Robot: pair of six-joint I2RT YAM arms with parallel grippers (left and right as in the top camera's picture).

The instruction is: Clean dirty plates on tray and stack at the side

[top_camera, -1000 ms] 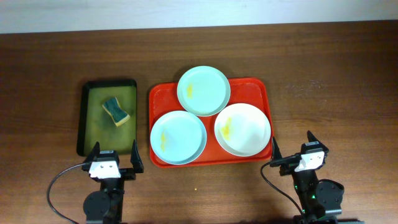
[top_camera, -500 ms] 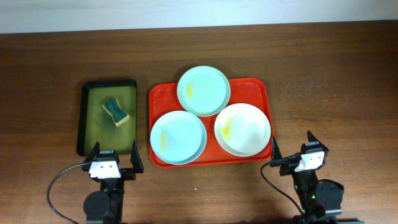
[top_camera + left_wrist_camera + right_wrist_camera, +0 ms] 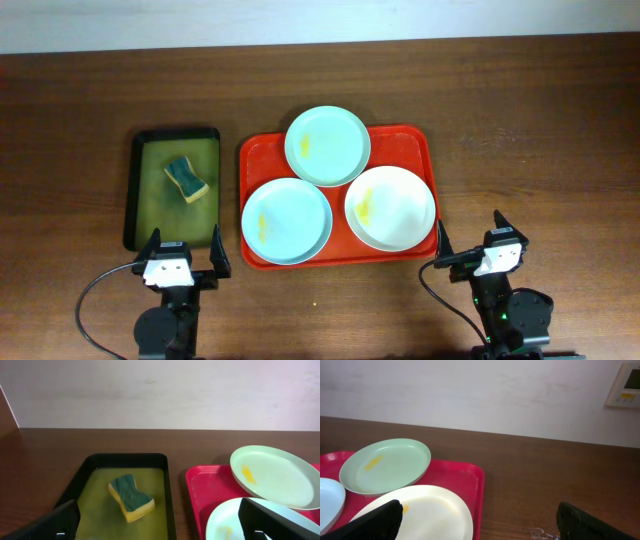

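The plates have yellow smears to clean, so next I move my left gripper to the sponge's narrow middle (image 3: 186, 179) (image 3: 131, 496) in the dark tray and close it there.
The red tray (image 3: 412, 146) lies mid-table and holds three plates with yellow smears. A mint plate (image 3: 327, 145) overlaps its far rim, a pale blue plate (image 3: 287, 221) sits front left, and a white plate (image 3: 390, 207) front right. My left gripper (image 3: 185, 250) is open at the table's front, just in front of the dark tray and left of the red one. The right gripper (image 3: 470, 235), also open, hovers off the red tray's front right corner. In the right wrist view the white plate (image 3: 430, 510) lies by the left finger (image 3: 370, 522). Neither gripper holds anything.
A dark green-black tray (image 3: 135, 190) left of the red tray has an olive-green bottom and holds a green-and-yellow sponge (image 3: 187, 178), seen closer in the left wrist view. Brown wooden table (image 3: 530, 130) extends right of the red tray. A white wall stands behind.
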